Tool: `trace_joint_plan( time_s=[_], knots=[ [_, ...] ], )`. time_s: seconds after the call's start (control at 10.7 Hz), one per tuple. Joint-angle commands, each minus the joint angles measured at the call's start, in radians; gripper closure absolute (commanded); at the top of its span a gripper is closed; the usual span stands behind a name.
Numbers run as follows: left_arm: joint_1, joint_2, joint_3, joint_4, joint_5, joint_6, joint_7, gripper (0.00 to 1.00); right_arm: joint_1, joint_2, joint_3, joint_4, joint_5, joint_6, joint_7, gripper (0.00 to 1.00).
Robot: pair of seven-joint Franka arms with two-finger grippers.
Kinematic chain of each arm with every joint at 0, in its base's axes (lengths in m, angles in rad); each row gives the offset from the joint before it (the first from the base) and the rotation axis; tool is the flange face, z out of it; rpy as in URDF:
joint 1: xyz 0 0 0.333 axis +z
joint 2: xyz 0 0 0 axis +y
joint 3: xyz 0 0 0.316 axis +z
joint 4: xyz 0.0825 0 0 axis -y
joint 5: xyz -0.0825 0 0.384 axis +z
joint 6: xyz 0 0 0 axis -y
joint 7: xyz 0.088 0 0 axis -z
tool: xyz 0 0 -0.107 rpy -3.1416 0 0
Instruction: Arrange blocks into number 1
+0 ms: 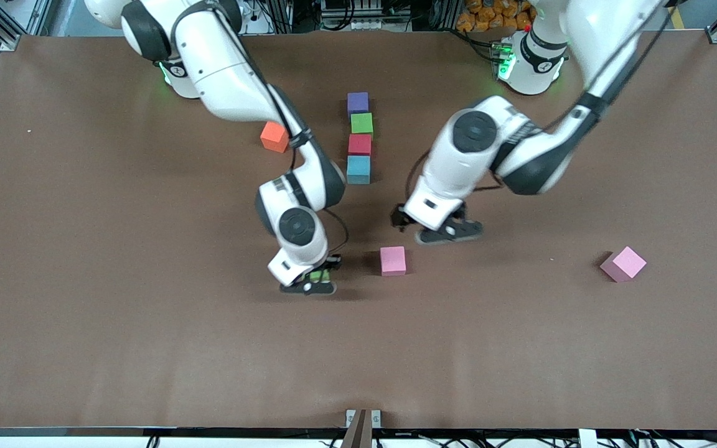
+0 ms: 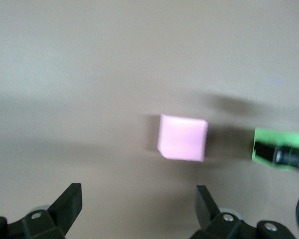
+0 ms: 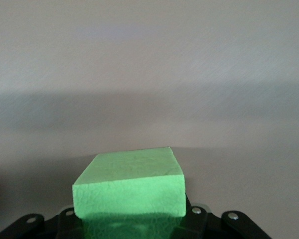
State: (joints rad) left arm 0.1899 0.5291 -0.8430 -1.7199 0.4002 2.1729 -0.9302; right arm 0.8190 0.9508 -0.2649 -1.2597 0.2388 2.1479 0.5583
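The second green block will go down from my right gripper against the light blue block's side point(image 1: 359, 194) facing the front camera.
Four blocks stand in a column at mid-table, running toward the front camera: purple point(image 1: 358, 102), green point(image 1: 361, 124), red point(image 1: 360, 144), light blue point(image 1: 358, 169). The second green block point(image 1: 317, 275) sits between the fingers of my right gripper point(image 1: 312, 278), which is shut on it over the table. In the right wrist view this green block point(image 3: 131, 187) fills the jaws. My left gripper point(image 1: 439, 231) hangs open and empty over bare table. Its fingers point(image 2: 70, 199) stand wide apart, and the held green block point(image 2: 269, 147) shows farther off.
A pink cube point(image 1: 393, 260) point(image 2: 183, 138) lies between the two grippers, nearer the front camera than the column. Another pink cube point(image 1: 623, 263) sits toward the left arm's end. An orange cube point(image 1: 274, 136) lies beside the column, toward the right arm's end.
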Motion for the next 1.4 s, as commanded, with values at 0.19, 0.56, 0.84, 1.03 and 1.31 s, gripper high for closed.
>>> trace_joint_plan(
  time_s=[0.19, 0.56, 0.84, 1.03, 1.31],
  knots=[
    [0.195, -0.037, -0.091, 0.048, 0.009, -0.208, 0.217, 0.0, 0.182, -0.108, -0.008, -0.149, -0.013, -0.056, 0.126, 1.0],
    [0.244, -0.128, -0.131, 0.049, 0.006, -0.306, 0.229, 0.0, 0.259, -0.301, -0.008, -0.41, -0.015, -0.01, 0.118, 1.0],
    [0.304, -0.165, -0.134, 0.135, -0.055, -0.396, 0.327, 0.0, 0.282, -0.408, -0.005, -0.587, -0.003, 0.179, 0.129, 1.0],
    [0.315, -0.166, -0.134, 0.205, -0.055, -0.487, 0.343, 0.0, 0.275, -0.397, -0.005, -0.586, 0.001, 0.256, 0.144, 1.0],
    [0.318, -0.214, -0.127, 0.255, -0.081, -0.539, 0.356, 0.0, 0.282, -0.365, -0.004, -0.589, 0.001, 0.302, 0.144, 1.0]
  ],
)
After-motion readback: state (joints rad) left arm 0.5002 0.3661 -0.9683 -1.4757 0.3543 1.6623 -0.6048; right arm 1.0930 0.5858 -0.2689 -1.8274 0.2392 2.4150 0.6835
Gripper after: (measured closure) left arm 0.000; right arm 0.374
